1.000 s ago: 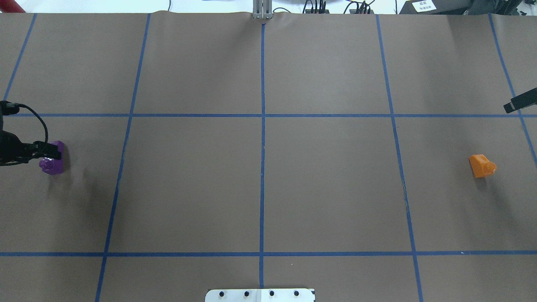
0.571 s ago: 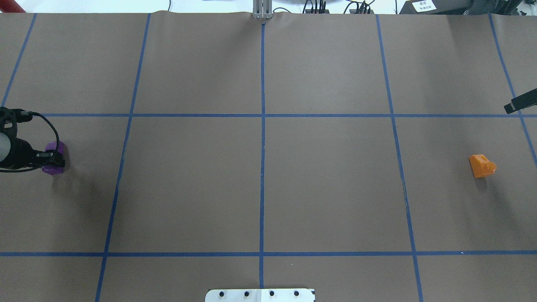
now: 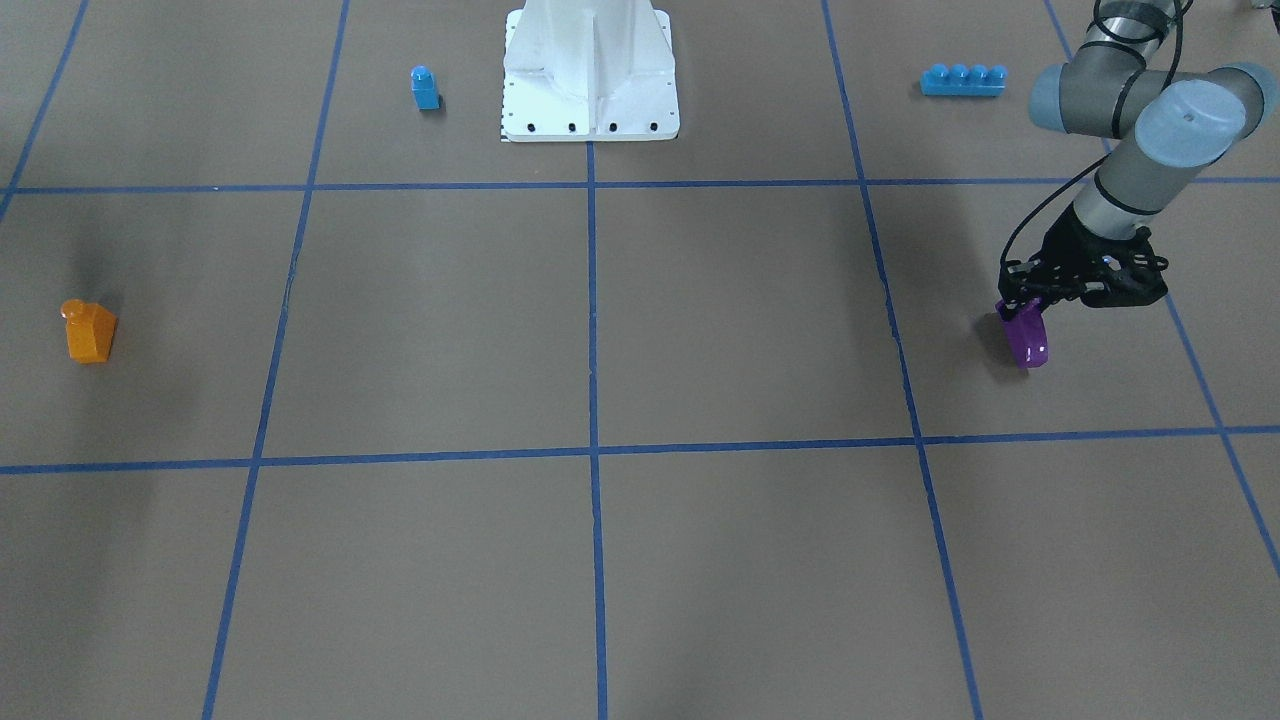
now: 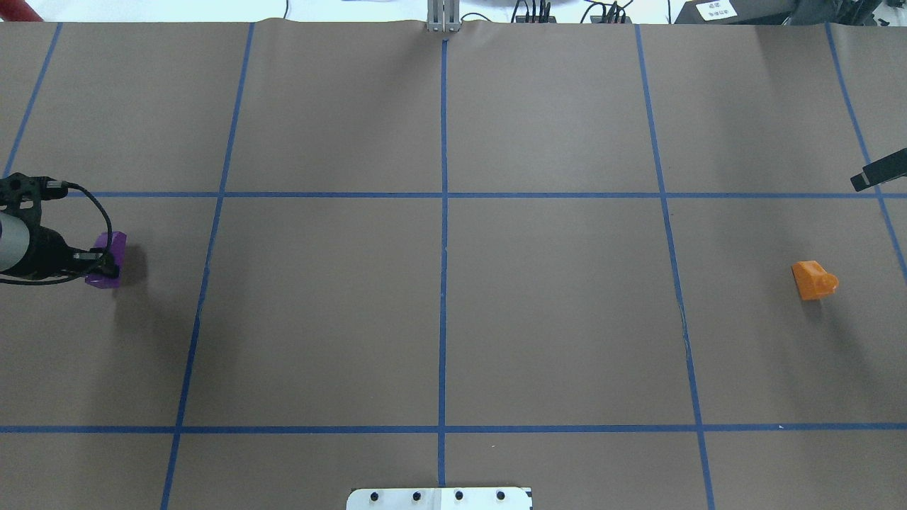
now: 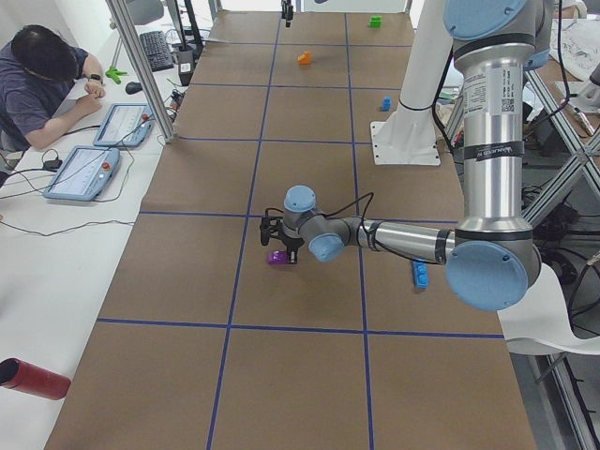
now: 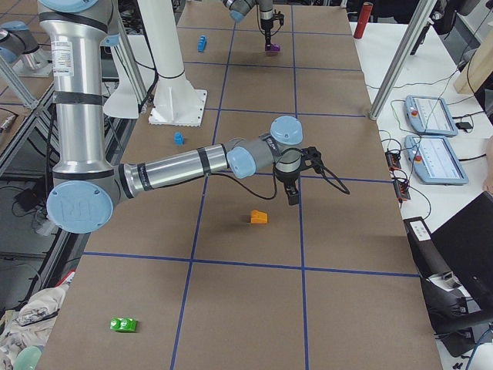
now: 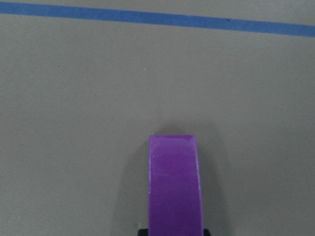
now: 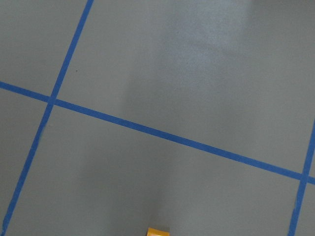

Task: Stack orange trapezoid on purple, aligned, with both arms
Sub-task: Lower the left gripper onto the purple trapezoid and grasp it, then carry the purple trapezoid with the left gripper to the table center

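Observation:
The robot's left gripper will set the purple brick down on the middle blue line (image 3: 593, 355) between that line's two crossings.
The purple brick (image 4: 111, 249) hangs in my left gripper (image 4: 101, 262), which is shut on it a little above the table at the far left. The brick also shows in the front view (image 3: 1028, 343) below the left gripper (image 3: 1031, 306), and fills the lower middle of the left wrist view (image 7: 174, 187). The orange trapezoid (image 4: 813, 280) lies on its side on the table at the far right, also seen in the front view (image 3: 88, 331). My right gripper (image 6: 293, 194) hovers beyond and above it. I cannot tell whether it is open.
A small blue single-stud brick (image 3: 425, 88) and a long blue four-stud brick (image 3: 963, 80) lie near the white robot base (image 3: 590, 70). A green brick (image 6: 123, 324) lies at the near end in the right view. An operator (image 5: 42, 75) sits beside the table.
My left gripper has closed on the purple brick, raised it off the table and carried it slightly toward the table's middle. The orange trapezoid and the right arm have not moved.

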